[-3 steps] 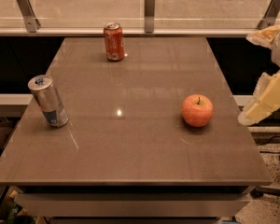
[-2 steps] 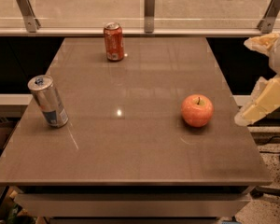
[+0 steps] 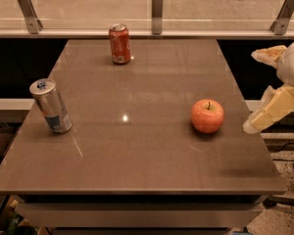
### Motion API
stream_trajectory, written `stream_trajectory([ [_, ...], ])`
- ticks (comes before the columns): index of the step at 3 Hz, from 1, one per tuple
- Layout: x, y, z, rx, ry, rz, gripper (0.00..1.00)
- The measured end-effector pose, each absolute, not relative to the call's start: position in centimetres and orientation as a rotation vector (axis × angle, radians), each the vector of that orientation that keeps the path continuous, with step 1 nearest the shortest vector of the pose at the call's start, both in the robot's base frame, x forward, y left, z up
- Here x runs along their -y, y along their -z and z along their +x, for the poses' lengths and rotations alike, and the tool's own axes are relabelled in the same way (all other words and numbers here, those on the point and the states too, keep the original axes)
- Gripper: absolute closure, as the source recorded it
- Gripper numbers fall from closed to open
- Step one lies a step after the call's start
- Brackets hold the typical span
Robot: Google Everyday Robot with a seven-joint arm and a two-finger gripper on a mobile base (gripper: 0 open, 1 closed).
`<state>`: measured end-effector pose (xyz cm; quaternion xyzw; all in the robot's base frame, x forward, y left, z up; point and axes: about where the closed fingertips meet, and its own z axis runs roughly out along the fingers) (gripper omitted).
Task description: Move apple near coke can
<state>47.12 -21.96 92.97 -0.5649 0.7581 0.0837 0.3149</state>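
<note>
I should grip the apple's middle [image 3: 208, 116], one finger far side, one near.
The red-orange apple [image 3: 207, 115] sits upright on the right half of the brown table [image 3: 137, 151], stem up. The red coke can [image 3: 119, 44] stands at the table's far edge, left of centre, well away from the apple. My gripper [image 3: 252, 91] hangs in the air just off the table's right edge, to the right of the apple and not touching it. Its two pale fingers are spread apart with nothing between them; the lower finger [image 3: 272, 109] points down-left toward the apple.
A taller silver can with blue markings [image 3: 51, 105] stands near the table's left edge. A glass railing with metal posts [image 3: 157, 5] runs behind the table. The floor drops away past the right edge.
My gripper has shifted slightly left, closer to the table's right edge and the apple. The apple and both cans have not moved.
</note>
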Motion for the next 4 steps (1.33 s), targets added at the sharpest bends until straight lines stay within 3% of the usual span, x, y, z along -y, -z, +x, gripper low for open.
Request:
stream_trajectory([
  [4, 23.0, -91.4, 47.8, -1.976, -0.36, -1.461, 0.0],
])
